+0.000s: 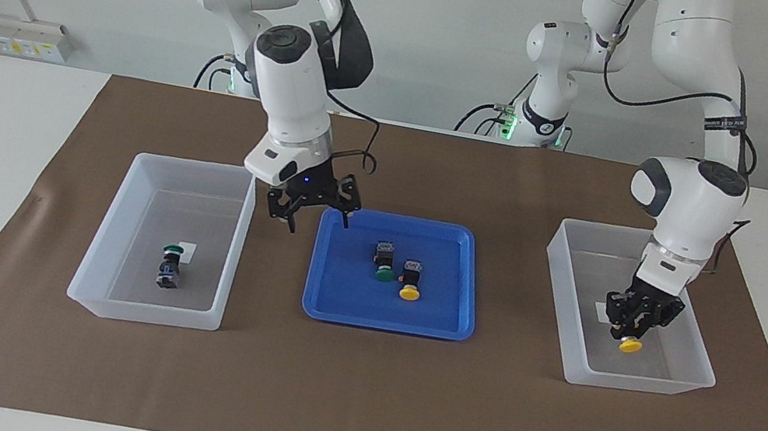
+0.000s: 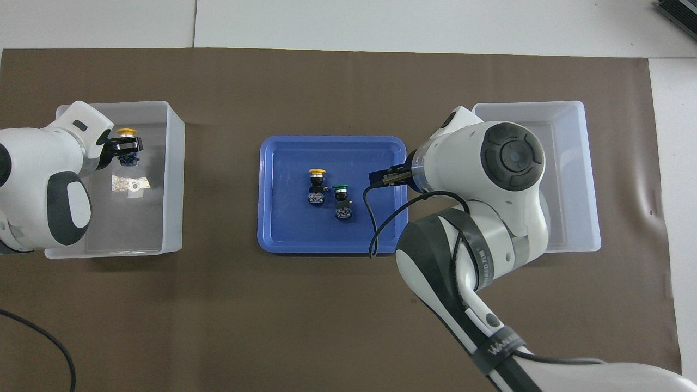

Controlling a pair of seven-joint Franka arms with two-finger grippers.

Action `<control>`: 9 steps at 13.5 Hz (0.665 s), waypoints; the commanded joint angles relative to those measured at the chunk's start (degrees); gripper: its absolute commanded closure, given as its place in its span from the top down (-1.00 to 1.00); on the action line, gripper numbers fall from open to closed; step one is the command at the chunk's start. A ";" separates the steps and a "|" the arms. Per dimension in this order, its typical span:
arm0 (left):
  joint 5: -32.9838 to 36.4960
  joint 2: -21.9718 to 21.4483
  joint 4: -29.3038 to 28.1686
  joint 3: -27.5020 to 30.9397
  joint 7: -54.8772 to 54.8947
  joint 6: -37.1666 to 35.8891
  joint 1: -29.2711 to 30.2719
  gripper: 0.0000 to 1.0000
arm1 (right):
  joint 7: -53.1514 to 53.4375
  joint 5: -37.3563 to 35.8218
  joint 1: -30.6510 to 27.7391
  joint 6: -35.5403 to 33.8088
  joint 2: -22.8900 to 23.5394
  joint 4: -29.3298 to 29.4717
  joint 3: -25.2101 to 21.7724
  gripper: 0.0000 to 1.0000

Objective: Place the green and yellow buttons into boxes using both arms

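The green button in the blue tray, beside the yellow button, has the black base (image 2: pixel 343 209) that my right gripper needs to go to next and close on.
My left gripper (image 1: pixel 634 331) is down inside the translucent white box (image 1: pixel 700 358) at the left arm's end, shut on a yellow button (image 1: pixel 630 345) held just above the box floor; it also shows in the overhead view (image 2: pixel 125 148). My right gripper (image 1: pixel 311 217) is open and empty, raised over the blue tray's edge beside the other box (image 1: pixel 111 238). That box holds a green button (image 1: pixel 169 266). A green button (image 1: pixel 385 263) and a yellow button (image 1: pixel 410 285) lie side by side in the blue tray (image 1: pixel 337 302). In the overhead view my right arm hides the boxed green button.
The boxes and tray stand in a row on a brown mat (image 1: pixel 351 399) over the white table. A small white label (image 2: pixel 130 184) lies on the floor of the box at the left arm's end. A black cable (image 2: pixel 373 218) hangs from my right wrist over the tray.
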 commanded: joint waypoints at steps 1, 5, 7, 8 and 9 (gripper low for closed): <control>-1.06 3.93 1.09 -0.42 1.41 5.26 0.08 -0.91 | 0.87 0.48 3.55 6.59 1.33 -4.07 -0.09 1.00; -0.89 3.85 2.59 -0.34 1.67 4.74 -0.01 1.00 | 2.37 0.48 7.00 12.06 4.49 -5.84 -0.17 1.00; -0.89 1.84 3.03 -0.25 1.67 3.09 0.08 1.00 | 2.37 0.48 8.13 14.96 6.68 -6.37 -0.17 1.00; -0.89 0.09 3.03 -0.33 1.58 0.55 0.00 1.00 | 2.37 0.48 8.84 17.15 8.26 -6.37 -0.17 1.00; -0.89 -2.10 3.12 -0.25 1.58 -2.61 -0.27 1.00 | 2.37 0.48 9.11 19.60 9.93 -6.37 -0.17 1.00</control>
